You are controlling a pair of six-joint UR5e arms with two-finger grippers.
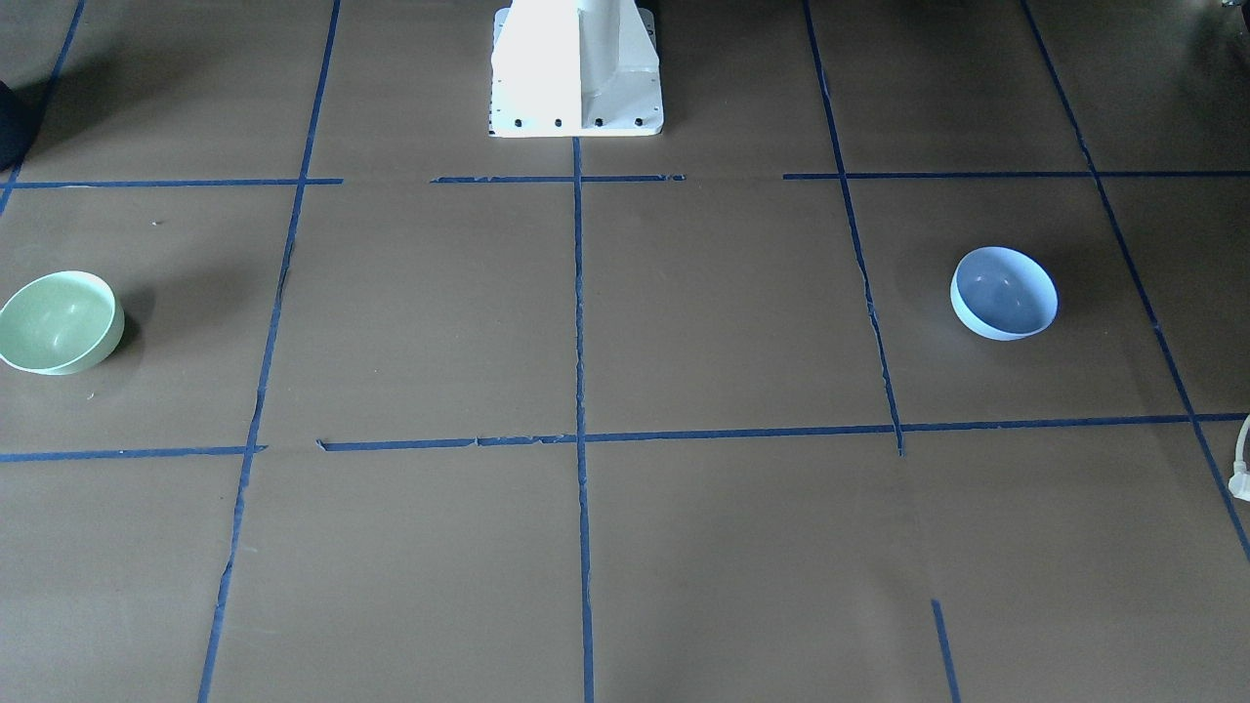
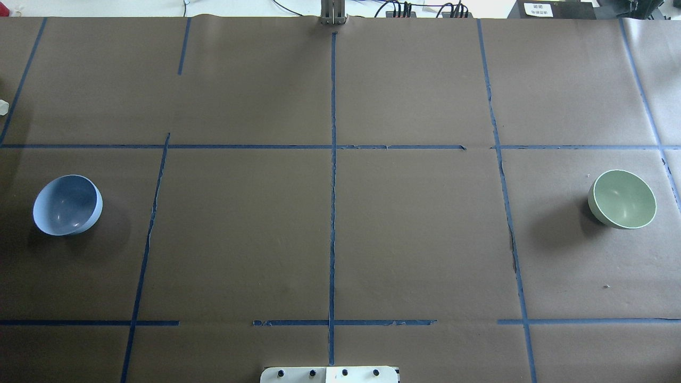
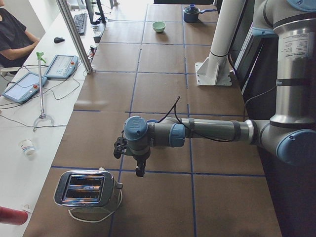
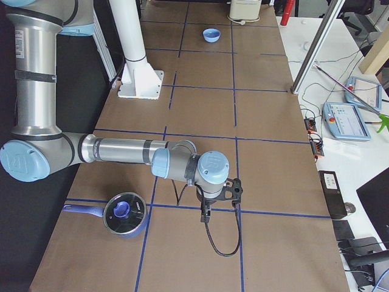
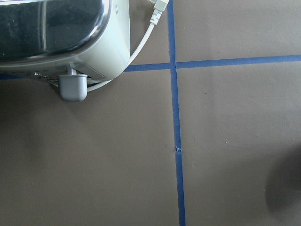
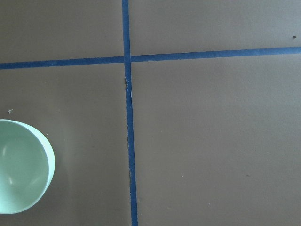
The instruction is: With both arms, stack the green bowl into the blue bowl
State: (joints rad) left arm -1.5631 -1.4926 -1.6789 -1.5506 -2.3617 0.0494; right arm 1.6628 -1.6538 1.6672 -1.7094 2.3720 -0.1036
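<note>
Next, my left gripper closes on the rim of the blue bowl (image 1: 1051, 280), at the side farthest from the green bowl.
The green bowl (image 1: 59, 322) stands upright on the brown table at the robot's right end; it also shows in the overhead view (image 2: 622, 199) and at the left edge of the right wrist view (image 6: 19, 165). The blue bowl (image 1: 1004, 292) stands upright at the robot's left end (image 2: 67, 205). Both are empty and far apart. The left gripper (image 3: 120, 146) hangs over the table near the toaster. The right gripper (image 4: 233, 190) hangs near a pot. Both show only in the side views, so I cannot tell whether they are open or shut.
A chrome toaster (image 3: 86, 190) with a white cord stands past the blue bowl; it also shows in the left wrist view (image 5: 56, 33). A pot with a glass lid (image 4: 124, 214) stands past the green bowl. The white pedestal (image 1: 576, 68) stands at the robot's edge. Blue tape lines cross the table.
</note>
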